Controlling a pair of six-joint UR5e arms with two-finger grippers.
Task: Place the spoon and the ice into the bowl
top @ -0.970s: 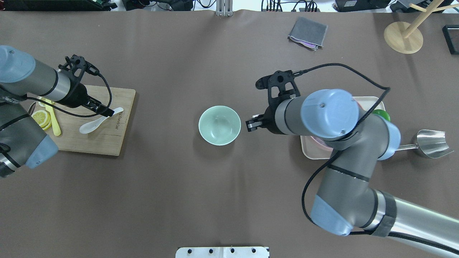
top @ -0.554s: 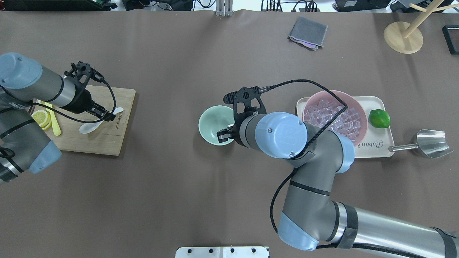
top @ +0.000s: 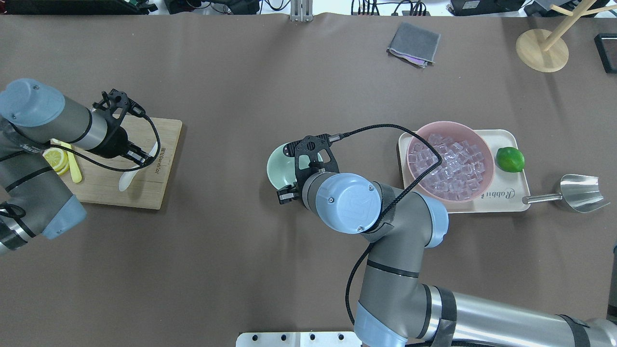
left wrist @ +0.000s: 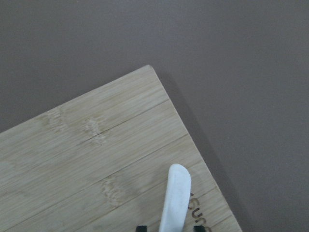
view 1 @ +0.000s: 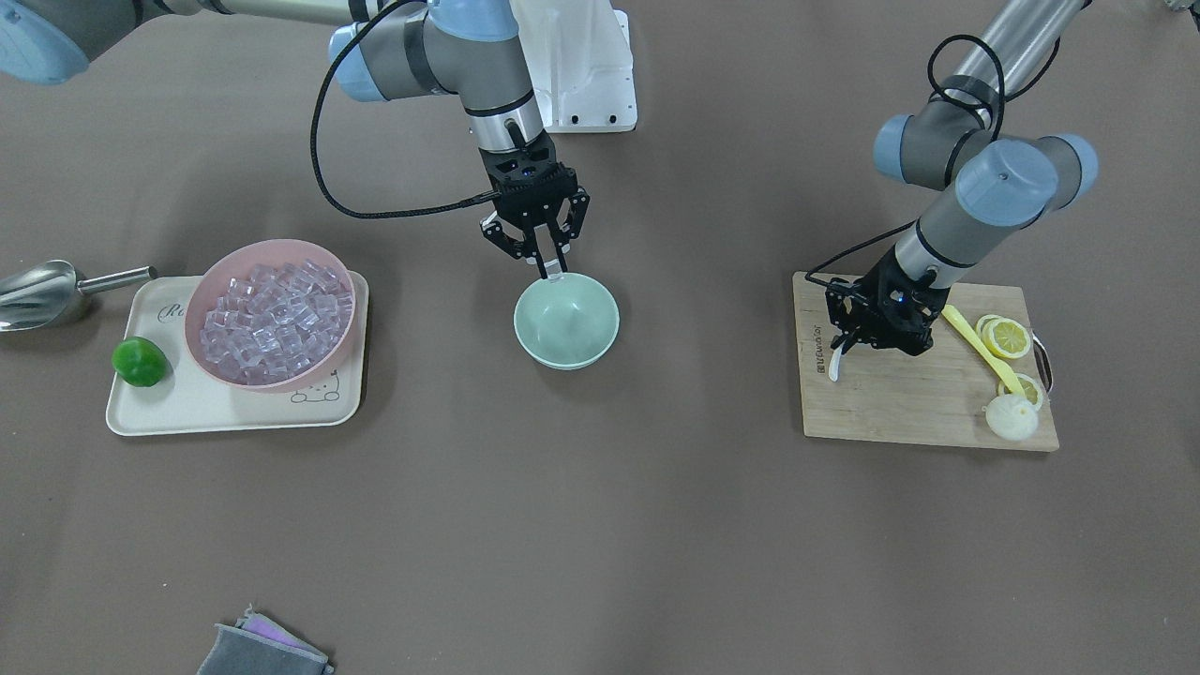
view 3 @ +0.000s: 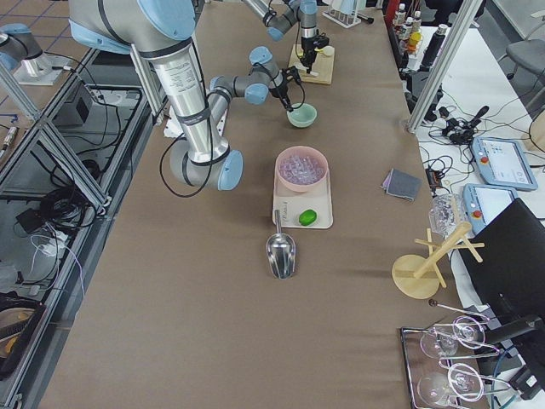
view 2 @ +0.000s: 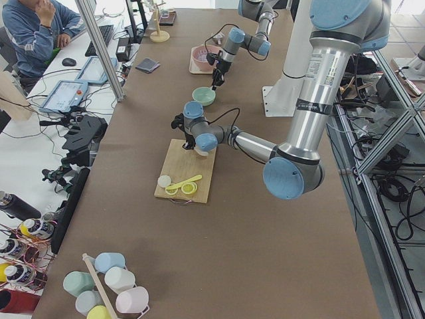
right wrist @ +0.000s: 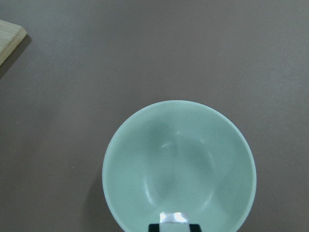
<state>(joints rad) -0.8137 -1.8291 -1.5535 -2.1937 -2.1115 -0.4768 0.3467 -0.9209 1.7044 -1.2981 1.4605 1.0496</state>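
The robot's left gripper will release the white spoon, which still lies on the cutting board, inside the mint-green bowl (view 1: 564,337) in the middle of the table.
The white spoon (top: 128,180) lies on the bamboo cutting board (top: 144,190) at the left. My left gripper (top: 140,158) is down over its handle. In the left wrist view the two fingertips sit on either side of the handle (left wrist: 176,198), still closing on it. The mint-green bowl (top: 278,166) stands mid-table with nothing lying in it (right wrist: 178,164). My right gripper (view 1: 549,272) hangs over the bowl's rim on the robot's side, shut on one clear ice cube (right wrist: 174,218). Many more ice cubes (top: 450,161) fill the pink bowl (top: 486,178).
The pink bowl and a lime (top: 510,159) sit on a cream tray (top: 511,200), with a steel scoop (top: 581,193) to its right. Lemon slices (top: 54,158) and a yellow utensil (top: 73,166) lie on the board. A grey cloth (top: 413,44) and a wooden stand (top: 542,50) are at the far edge.
My right arm swung left from beside the tray to over the bowl, uncovering the pink bowl. My left gripper moved onto the spoon, and the spoon has turned to a steeper angle.
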